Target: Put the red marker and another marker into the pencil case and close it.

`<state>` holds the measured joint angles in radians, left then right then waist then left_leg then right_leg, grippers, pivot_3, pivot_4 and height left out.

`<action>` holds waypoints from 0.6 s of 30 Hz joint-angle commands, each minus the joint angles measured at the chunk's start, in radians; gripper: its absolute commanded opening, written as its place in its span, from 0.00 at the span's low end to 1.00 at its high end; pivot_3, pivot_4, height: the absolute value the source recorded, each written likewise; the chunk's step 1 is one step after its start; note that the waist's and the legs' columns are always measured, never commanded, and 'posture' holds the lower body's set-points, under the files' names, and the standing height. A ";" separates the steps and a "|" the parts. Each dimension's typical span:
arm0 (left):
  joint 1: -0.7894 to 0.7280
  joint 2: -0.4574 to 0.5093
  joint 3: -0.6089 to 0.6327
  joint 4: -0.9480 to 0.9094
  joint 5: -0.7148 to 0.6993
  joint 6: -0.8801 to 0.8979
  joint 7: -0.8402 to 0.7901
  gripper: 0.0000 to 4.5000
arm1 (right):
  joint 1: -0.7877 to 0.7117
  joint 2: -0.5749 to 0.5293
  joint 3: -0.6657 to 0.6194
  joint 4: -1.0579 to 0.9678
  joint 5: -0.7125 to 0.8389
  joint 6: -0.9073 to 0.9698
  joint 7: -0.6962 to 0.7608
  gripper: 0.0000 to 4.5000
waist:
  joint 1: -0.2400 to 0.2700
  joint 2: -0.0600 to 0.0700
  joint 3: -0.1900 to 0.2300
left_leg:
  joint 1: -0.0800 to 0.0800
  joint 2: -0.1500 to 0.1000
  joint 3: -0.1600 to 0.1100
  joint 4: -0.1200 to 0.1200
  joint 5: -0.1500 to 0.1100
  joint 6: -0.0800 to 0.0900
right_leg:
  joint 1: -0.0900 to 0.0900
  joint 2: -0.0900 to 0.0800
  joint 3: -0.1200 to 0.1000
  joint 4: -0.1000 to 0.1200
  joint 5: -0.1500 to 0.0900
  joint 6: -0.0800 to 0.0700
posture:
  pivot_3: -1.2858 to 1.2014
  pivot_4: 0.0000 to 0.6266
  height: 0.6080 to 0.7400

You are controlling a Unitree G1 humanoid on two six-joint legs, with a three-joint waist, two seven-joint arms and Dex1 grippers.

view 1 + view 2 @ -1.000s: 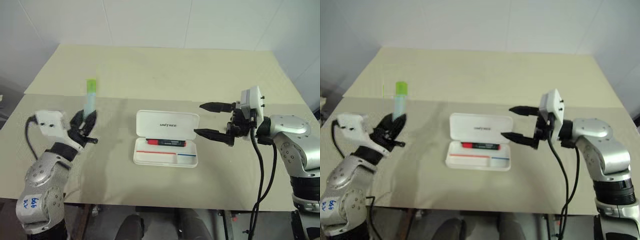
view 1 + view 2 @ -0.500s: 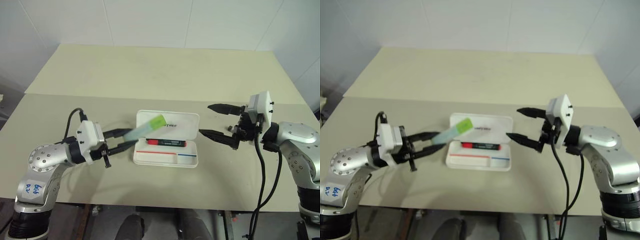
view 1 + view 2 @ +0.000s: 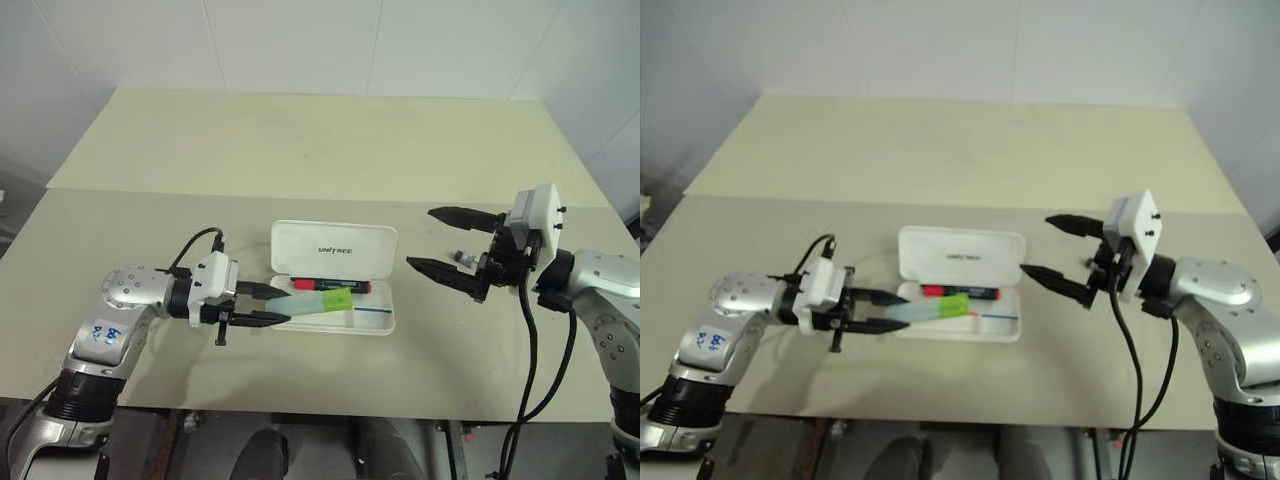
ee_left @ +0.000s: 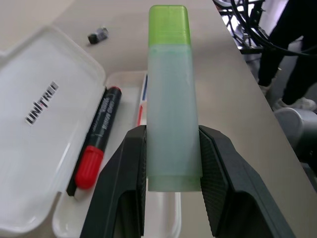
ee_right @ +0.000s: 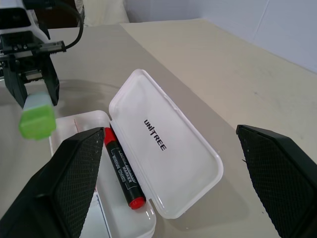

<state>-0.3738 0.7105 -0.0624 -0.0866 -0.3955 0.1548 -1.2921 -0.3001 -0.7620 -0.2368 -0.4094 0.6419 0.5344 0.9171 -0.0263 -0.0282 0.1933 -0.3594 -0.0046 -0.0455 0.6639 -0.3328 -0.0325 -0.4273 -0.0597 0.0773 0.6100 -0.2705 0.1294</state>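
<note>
Next, I let go of the pale bluish-green marker with my left gripper in the tray's front compartment (image 3: 314, 316) (image 4: 157, 154), parallel to the red marker.
The white pencil case (image 3: 335, 250) lies open at the table's middle, its "UNITREE" lid folded back. The red marker (image 3: 330, 286) rests in the tray along the hinge side. My left gripper (image 3: 286, 306) reaches in from the left, pointing right, shut on the tail end of another marker (image 3: 322, 300), a pale bluish-green one. Its lime cap (image 4: 169, 25) points away over the tray, close above it. Whether it touches the tray I cannot tell. My right gripper (image 3: 421, 238) hovers to the right of the case, open and holding nothing.
A small dark object (image 3: 461, 256) lies on the beige table (image 3: 300, 140) just right of the case, below my right gripper. Cables hang from both wrists. The table's front edge runs close to both arms.
My left gripper swung right and down, turning the green marker from upright at the left to lying nearly level over the case tray. My right gripper drifted slightly right, still open.
</note>
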 commanded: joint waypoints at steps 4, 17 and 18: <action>-0.081 0.006 -0.083 0.104 0.103 -0.066 -0.044 0.23 | 0.031 -0.014 -0.054 -0.081 0.041 0.016 -0.041 1.00 | 0.001 0.000 0.000 | 0.000 0.000 0.000 0.000 0.000 0.000 | 0.000 0.000 0.000 0.000 0.000 0.000 | 0.52 0.24 1.00; -0.174 -0.043 -0.146 0.217 0.172 -0.126 -0.061 0.23 | 0.065 -0.005 -0.059 -0.125 0.063 0.010 -0.100 1.00 | 0.001 0.000 0.000 | 0.000 0.000 0.000 0.001 0.000 0.000 | 0.000 0.000 0.000 0.001 0.000 0.000 | 0.52 0.24 1.00; -0.176 -0.042 -0.148 0.220 0.176 -0.125 -0.063 0.23 | 0.067 -0.005 -0.059 -0.128 0.064 0.010 -0.104 1.00 | 0.001 0.000 0.000 | 0.000 0.000 0.000 0.001 0.000 0.000 | 0.000 0.000 0.000 0.001 0.000 0.000 | 0.52 0.24 1.00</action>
<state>-0.5328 0.6694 -0.2109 0.1345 -0.2264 0.0471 -1.3473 -0.2313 -0.7628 -0.2527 -0.4948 0.6849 0.5510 0.8267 -0.0257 -0.0283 0.1933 -0.3598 -0.0048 -0.0457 0.6644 -0.3327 -0.0322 -0.4273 -0.0596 0.0771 0.6106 -0.2704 0.1296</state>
